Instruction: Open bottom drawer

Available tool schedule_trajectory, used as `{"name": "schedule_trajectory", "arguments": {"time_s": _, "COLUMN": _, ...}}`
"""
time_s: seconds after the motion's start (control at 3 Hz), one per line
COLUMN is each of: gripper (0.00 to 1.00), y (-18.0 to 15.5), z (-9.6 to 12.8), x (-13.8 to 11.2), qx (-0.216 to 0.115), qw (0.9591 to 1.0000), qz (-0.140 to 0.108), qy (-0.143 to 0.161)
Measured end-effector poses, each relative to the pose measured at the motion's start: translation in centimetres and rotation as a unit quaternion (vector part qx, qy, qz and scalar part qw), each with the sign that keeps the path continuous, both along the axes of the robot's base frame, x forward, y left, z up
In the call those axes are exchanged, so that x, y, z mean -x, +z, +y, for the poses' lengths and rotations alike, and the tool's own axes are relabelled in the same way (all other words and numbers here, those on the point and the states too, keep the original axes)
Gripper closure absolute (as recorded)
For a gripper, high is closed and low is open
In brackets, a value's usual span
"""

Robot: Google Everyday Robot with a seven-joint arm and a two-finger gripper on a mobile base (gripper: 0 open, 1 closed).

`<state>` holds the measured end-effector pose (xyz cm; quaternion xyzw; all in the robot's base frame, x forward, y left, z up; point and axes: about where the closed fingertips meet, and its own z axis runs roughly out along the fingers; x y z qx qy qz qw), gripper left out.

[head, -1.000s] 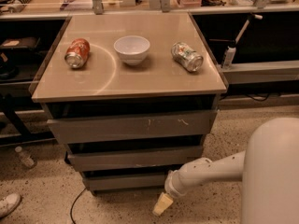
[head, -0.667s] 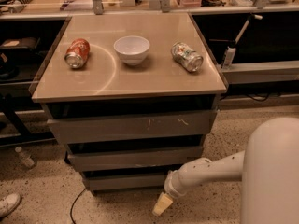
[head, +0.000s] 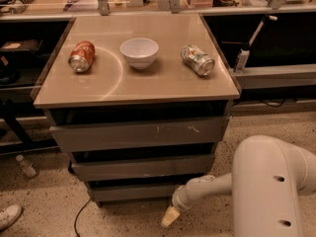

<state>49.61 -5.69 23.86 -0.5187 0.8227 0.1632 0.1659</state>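
Observation:
Next, I close on the top edge (head: 171,187) of the bottom drawer, near the end closest to my white arm.
The bottom drawer (head: 136,192) is the narrowest grey front, lowest in the cabinet, and looks closed. Above it sit the mid-sized grey front (head: 143,167) and the widest front with pale scratch marks (head: 140,133). My white arm reaches in from the lower right. My gripper (head: 169,217) hangs near the floor, just in front of and below the bottom drawer's right end, apart from it.
On the cabinet top (head: 163,85) lie an orange can (head: 81,56), a white bowl (head: 139,52) and a silver can (head: 197,59). A bottle (head: 25,166) and a shoe (head: 9,216) are on the floor at left. A cable (head: 79,220) trails below the cabinet.

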Motion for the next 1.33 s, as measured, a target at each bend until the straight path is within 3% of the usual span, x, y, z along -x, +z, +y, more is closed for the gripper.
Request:
{"name": "schedule_trajectory", "arguments": {"time_s": 0.67, "gripper": 0.00, "y": -0.7, "z": 0.3, "x": -0.4, "qx": 0.005, "qw": 0.9999, "qz": -0.010, "qy": 0.002}}
{"name": "schedule_trajectory", "arguments": {"time_s": 1.33, "gripper": 0.00, "y": -3.3, "z": -0.3, "x": -3.9, "qx": -0.002, "qw": 0.9987, "qz": -0.046, "qy": -0.020}}
